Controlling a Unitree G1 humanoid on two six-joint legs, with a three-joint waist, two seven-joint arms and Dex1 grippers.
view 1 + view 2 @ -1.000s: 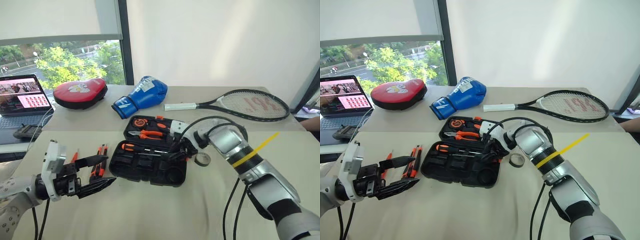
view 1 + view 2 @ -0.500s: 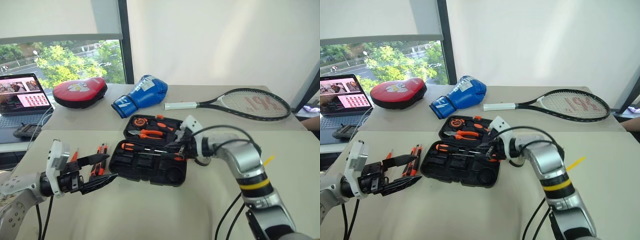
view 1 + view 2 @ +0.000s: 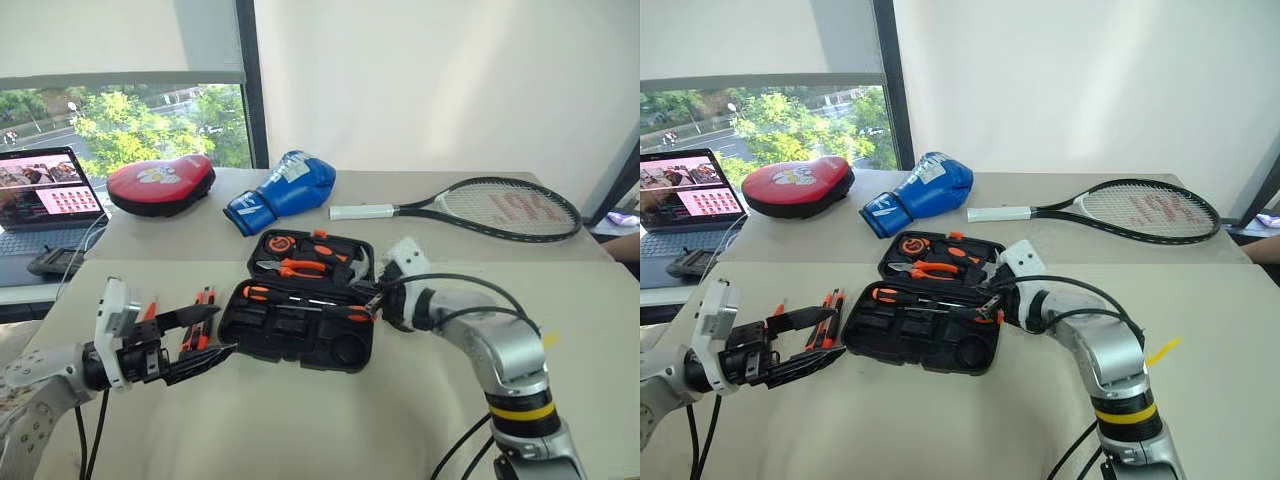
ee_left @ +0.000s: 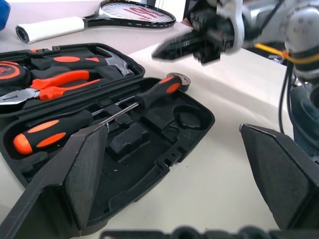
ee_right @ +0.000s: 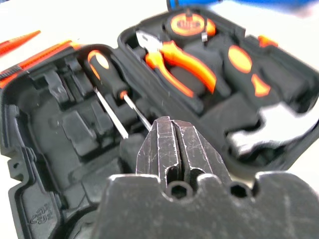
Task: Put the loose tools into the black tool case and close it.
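Note:
Next, I close my left gripper on the middle of the body (image 3: 147,316) of the thin orange screwdriver, the loose tool farthest from the black tool case.
The black tool case (image 3: 300,335) lies open mid-table. Two orange-and-black screwdrivers rest in its near half, one handle at the left (image 3: 256,293), the other at the right (image 3: 345,312). My right gripper (image 3: 373,296) is shut and empty, hovering just above the case's right edge, beside that right handle (image 4: 159,89) and apart from it. The small black tape roll (image 4: 180,78) sits beside the case under that arm. My left gripper (image 3: 222,331) stands open left of the case, over the loose tools: a slim orange screwdriver (image 3: 150,310) and orange-and-black pieces (image 3: 828,305), partly hidden by its fingers.
Orange pliers (image 3: 300,268), a tape measure (image 3: 280,243) and a small hammer (image 3: 355,262) fill the case's far half. Behind it lie a blue boxing glove (image 3: 285,190), a red pad (image 3: 160,183) and a tennis racket (image 3: 480,208). A laptop (image 3: 45,195) stands far left.
My right gripper shut its fingers, rolled its wrist and rose a little over the case's right edge, leaving the right-hand screwdriver lying in its slot. The left gripper held still.

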